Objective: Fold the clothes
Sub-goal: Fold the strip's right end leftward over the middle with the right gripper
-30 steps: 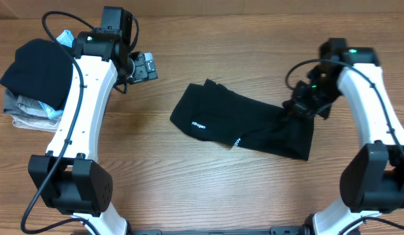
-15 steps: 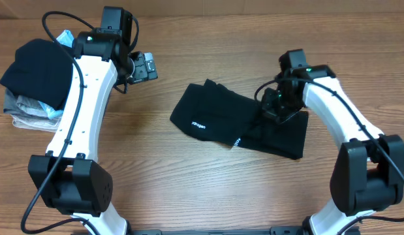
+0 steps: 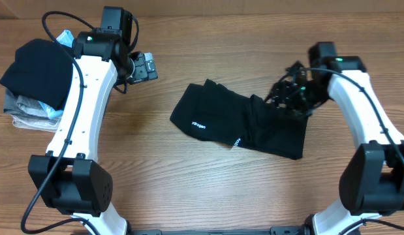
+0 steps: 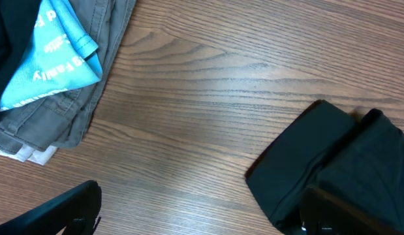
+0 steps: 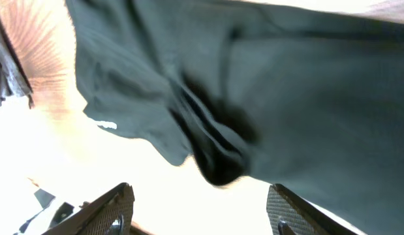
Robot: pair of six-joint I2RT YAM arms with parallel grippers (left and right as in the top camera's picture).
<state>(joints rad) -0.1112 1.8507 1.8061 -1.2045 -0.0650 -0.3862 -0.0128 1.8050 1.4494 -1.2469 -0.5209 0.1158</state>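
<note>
I need to take the doubled part's outer edge [image 3: 304, 134] with my right gripper and pull the T-shirt straight before folding further, because a bunched fold runs across the black T-shirt's middle.
The clothes, a black T-shirt [image 3: 237, 121] with small white lettering, lie partly folded in the middle of the table, the right part doubled over. My right gripper [image 3: 288, 96] hovers over the shirt's upper right edge. In the right wrist view the right gripper [image 5: 198, 210] is open, and a bunched fold of the shirt [image 5: 218, 163] hangs just beyond the fingertips with nothing between them. My left gripper [image 3: 144, 66] is open above bare wood, left of the shirt. In the left wrist view the left gripper [image 4: 198, 215] has the shirt's corner [image 4: 319, 153] at its right.
A pile of other garments [image 3: 32, 78] sits at the far left edge, a dark one on top. The left wrist view shows its grey garment [image 4: 71, 104] and light-blue patterned one [image 4: 55, 52]. Bare wooden tabletop [image 3: 188, 189] lies in front of the shirt.
The right gripper, shut on the shirt's right edge, carried it leftward over the shirt, then opened, let go and drew back to the right. The left arm stayed still.
</note>
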